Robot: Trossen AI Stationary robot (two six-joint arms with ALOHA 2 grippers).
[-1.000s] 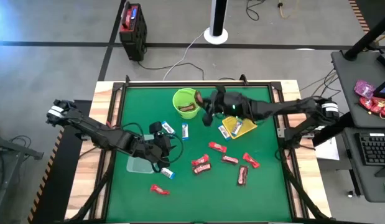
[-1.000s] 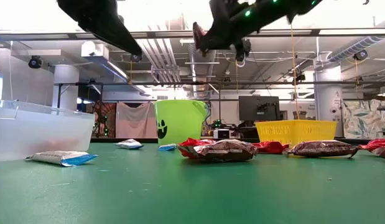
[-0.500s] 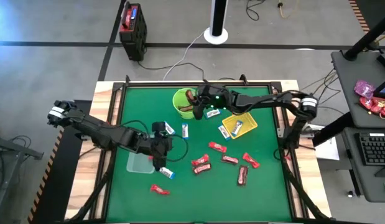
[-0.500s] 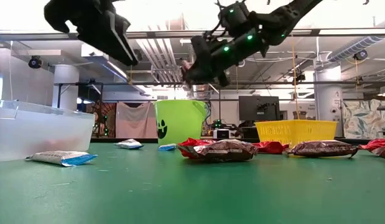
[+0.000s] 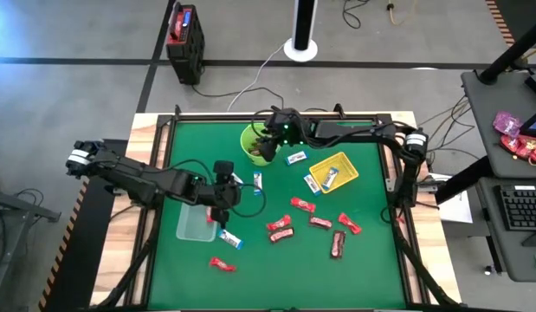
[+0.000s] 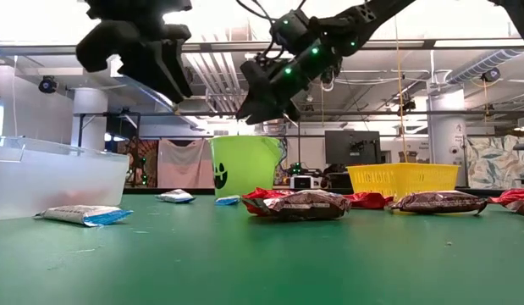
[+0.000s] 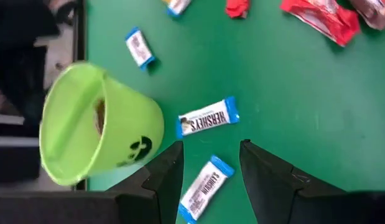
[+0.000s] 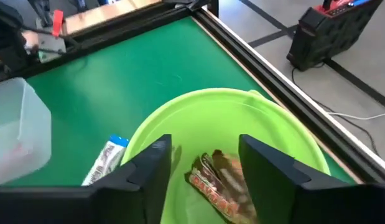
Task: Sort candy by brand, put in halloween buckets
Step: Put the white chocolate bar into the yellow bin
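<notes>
My left gripper is to close next on the middle of the slanted blue-and-white bar [image 5: 236, 179] [image 7: 206, 188] between the lime-green bucket and the clear tub.
The lime-green bucket [image 5: 253, 144] stands at the far middle of the mat, with a brown bar [image 8: 216, 182] lying inside it. My right gripper [image 8: 208, 174] hangs open just above the bucket's mouth, nothing between its fingers. My left gripper [image 7: 211, 168] hovers open above the mat's left middle, over two blue-and-white bars [image 7: 208, 118] lying flat. Red and brown bars [image 5: 303, 205] lie scattered on the near right. The yellow tray [image 5: 345, 161] holds a blue-and-white bar. The clear tub [image 5: 195, 225] sits near left.
A raised black frame [image 5: 389, 173] runs around the green mat. One red bar [image 5: 222, 264] lies alone near the front edge, and a blue-and-white bar [image 5: 232, 240] lies beside the tub. Bare mat lies at the near right corner.
My right gripper has travelled toward the table's left and far edge, from beside the yellow tray to above the green bucket, and its fingers have opened there. My left gripper has drifted a little toward the far edge, still open.
</notes>
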